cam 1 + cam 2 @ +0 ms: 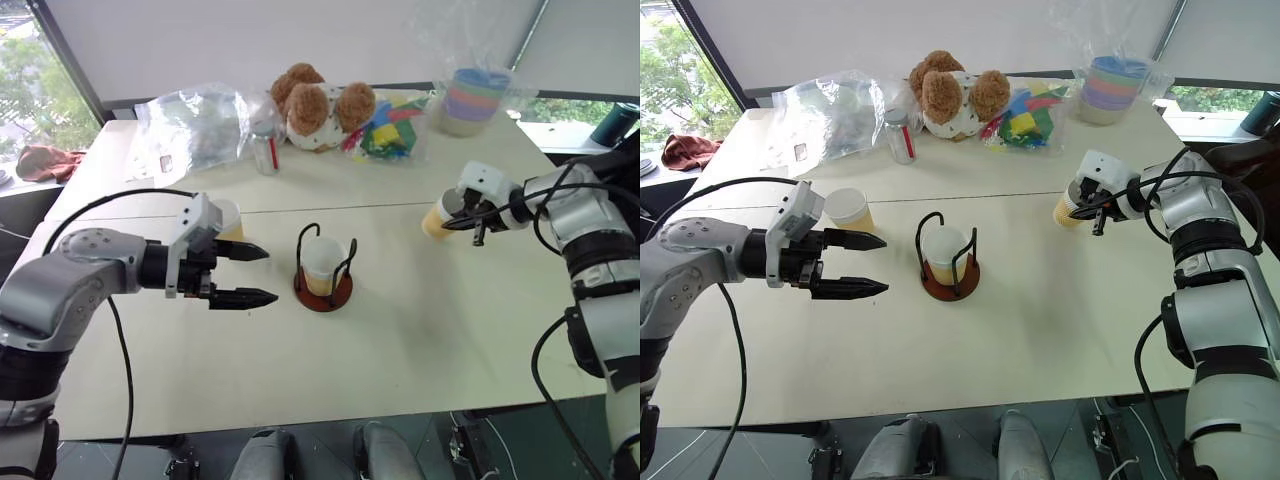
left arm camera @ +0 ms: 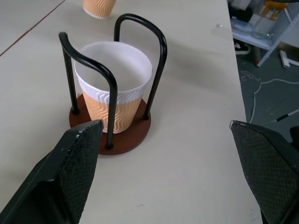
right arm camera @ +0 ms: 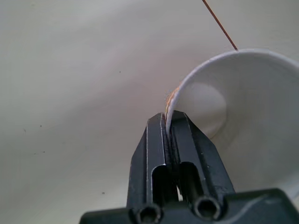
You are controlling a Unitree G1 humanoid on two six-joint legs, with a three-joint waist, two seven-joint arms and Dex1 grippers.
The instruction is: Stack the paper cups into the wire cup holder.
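Next, my right gripper lets go of the leaning paper cup inside the cup standing in the wire cup holder [image 1: 324,261].
One yellow-tan paper cup [image 1: 323,263] stands upright inside the wire cup holder [image 1: 324,292], black loops on a reddish-brown disc, at the table's middle. My left gripper [image 1: 268,274] is open just left of the holder and points at it, with nothing between its fingers [image 2: 74,168]. A second paper cup [image 1: 228,217] stands upright behind that gripper. At the right, my right gripper [image 3: 169,122] is shut on the rim of a third paper cup [image 1: 436,218], one finger inside and one outside its wall. That cup leans over.
Along the table's far side lie a clear plastic bag [image 1: 195,125], a small bottle [image 1: 265,150], plush bears [image 1: 320,105], a bag of colourful pieces [image 1: 390,130] and a pastel cup stack in plastic [image 1: 475,98]. The table's front edge is near.
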